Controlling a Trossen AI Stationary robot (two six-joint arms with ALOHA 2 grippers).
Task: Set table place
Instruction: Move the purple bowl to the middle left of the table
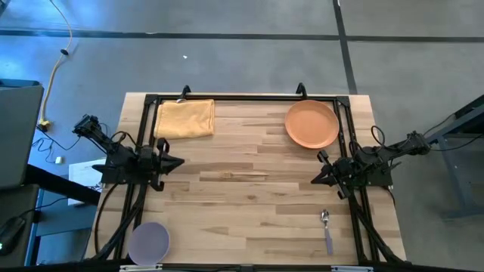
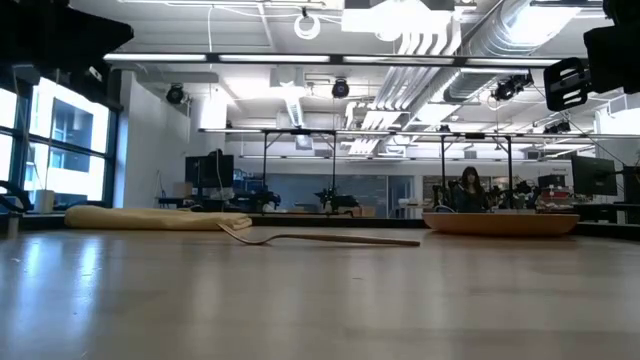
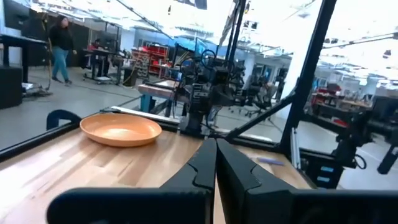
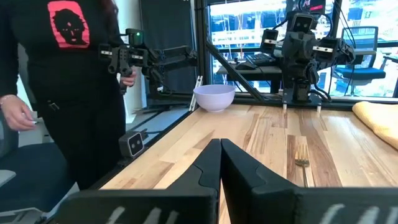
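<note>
Next, my left gripper grips the far rim (image 1: 144,223) of the lavender bowl, on the side toward the folded yellow napkin.
On the pale wood table (image 1: 249,211) lie a folded yellow napkin (image 1: 184,119) at the far left, an orange plate (image 1: 311,124) at the far right, a wooden fork (image 1: 243,175) in the middle, a spoon (image 1: 326,227) at the near right and a lavender bowl (image 1: 149,240) at the near left edge. My left gripper (image 1: 178,161) hovers at the table's left side, shut and empty, pointing right. My right gripper (image 1: 316,179) hovers at the right side, shut and empty, pointing left. The fork lies between them, touched by neither.
A black rail frame (image 1: 242,97) runs around the table's far edge and sides. A person (image 4: 68,74) in dark clothes stands beside the table's near left corner, by the bowl (image 4: 214,97). Bare wood lies between the fork and the near edge.
</note>
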